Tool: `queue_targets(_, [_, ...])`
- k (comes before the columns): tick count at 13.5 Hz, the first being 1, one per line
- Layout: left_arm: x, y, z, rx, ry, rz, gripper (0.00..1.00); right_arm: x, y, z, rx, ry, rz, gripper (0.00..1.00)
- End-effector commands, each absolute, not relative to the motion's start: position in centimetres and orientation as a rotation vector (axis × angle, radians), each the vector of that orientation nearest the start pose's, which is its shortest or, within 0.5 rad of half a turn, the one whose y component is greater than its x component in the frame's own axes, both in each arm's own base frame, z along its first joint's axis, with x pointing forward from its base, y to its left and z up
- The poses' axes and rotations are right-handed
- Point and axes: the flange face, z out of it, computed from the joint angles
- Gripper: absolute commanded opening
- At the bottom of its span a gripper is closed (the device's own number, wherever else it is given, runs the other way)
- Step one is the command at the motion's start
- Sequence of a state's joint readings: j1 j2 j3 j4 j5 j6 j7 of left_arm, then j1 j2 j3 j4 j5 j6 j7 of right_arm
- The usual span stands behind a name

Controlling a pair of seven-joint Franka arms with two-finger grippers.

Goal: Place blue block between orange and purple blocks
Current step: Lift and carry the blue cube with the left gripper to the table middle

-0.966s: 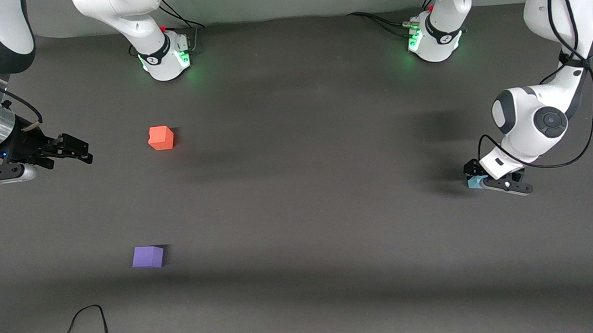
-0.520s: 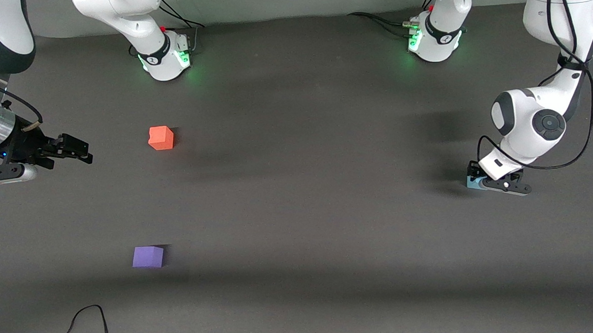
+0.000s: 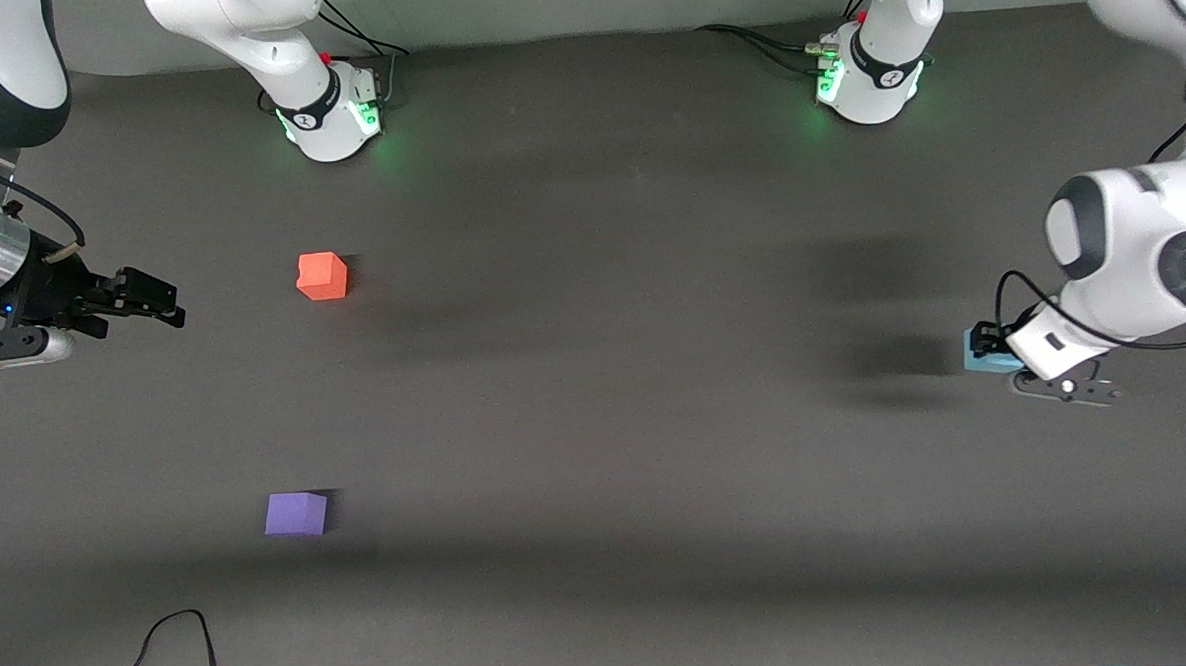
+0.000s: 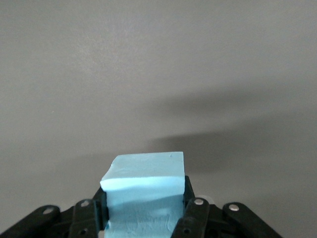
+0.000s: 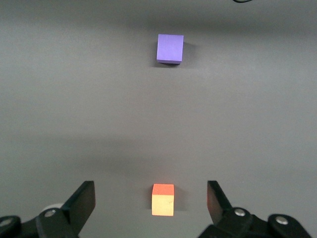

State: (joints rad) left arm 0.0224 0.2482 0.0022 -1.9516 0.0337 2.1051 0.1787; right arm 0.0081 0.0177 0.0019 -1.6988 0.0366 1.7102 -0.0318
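I will use my left gripper to release the blue block on bare table roughly level with the orange block (image 3: 571, 298), midway between the bases of the arms.
My left gripper (image 3: 996, 353) is shut on the blue block (image 3: 981, 353) and holds it up off the table at the left arm's end. In the left wrist view the sky-blue cube (image 4: 146, 186) sits tight between the black fingers (image 4: 194, 210). The orange block (image 3: 322, 276) rests on the table toward the right arm's end. The purple block (image 3: 296, 513) lies nearer the front camera than the orange one, with bare table between them. My right gripper (image 3: 156, 300) is open and empty, hovering beside the orange block; its wrist view shows the orange block (image 5: 163, 200) and the purple block (image 5: 170, 48).
The dark grey table (image 3: 597, 423) carries only the blocks. Both arm bases (image 3: 328, 109) stand along the edge farthest from the front camera. A black cable (image 3: 171, 647) loops at the edge nearest the front camera, toward the right arm's end.
My left gripper has risen with the blue block and shifted toward the left arm's end of the table. The right arm and the orange and purple blocks have not moved.
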Motion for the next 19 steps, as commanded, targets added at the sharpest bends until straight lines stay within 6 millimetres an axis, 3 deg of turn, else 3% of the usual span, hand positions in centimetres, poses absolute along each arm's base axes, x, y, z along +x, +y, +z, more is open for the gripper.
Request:
queue_targets(1, [58.8,-9.1,39.0,-3.104,0.15,0.188,0.31,56.7,0.6,56.7,-3.11,-0.074,-0.001,1.0])
queue_targets(2, [58.9,-13.6,40.3,-3.106,0.081,0.166,0.31,56.7,0.6,56.8,-3.11,-0.077,-0.006,1.0])
queue_targets(5, [57.9,-27.2,41.4,-3.138,-0.071,0.101,0.31,56.7,0.6,56.8,-3.11,-0.077,-0.006,1.0])
queue_targets(6, [57.5,-31.8,40.5,-3.146,-0.109,0.094,0.31,56.7,0.6,56.8,-3.11,-0.077,-0.003,1.0])
queue_targets(8, [54.5,-41.3,37.6,-3.131,-0.098,0.097,0.31,56.7,0.5,56.8,-3.11,-0.079,-0.006,1.0])
queue_targets(10, [50.8,-48.2,33.6,-3.107,-0.093,0.066,0.31,56.8,0.3,56.6,-3.11,-0.079,0.001,1.0])
queue_targets(13, [45.4,-55.0,26.4,-3.099,-0.083,-0.033,0.31,57.2,0.3,55.9,-3.108,-0.078,0.015,1.0])
queue_targets(15, [42.8,-57.4,23.2,-3.109,-0.077,-0.051,0.31,57.3,0.2,55.8,-3.111,-0.077,0.018,1.0])
queue_targets(17, [41.2,-59.0,21.6,-3.117,-0.05,-0.068,0.32,57.4,0.1,55.7,-3.117,-0.076,0.021,1.0])
queue_targets(18, [41.2,-59.2,21.4,-3.12,-0.047,-0.07,0.37,57.4,0.0,55.6,-3.118,-0.066,0.023,1.0])
queue_targets(19, [41.0,-59.3,21.3,-3.117,-0.039,-0.069,0.56,57.6,0.0,55.1,-3.117,-0.064,0.042,1.0])
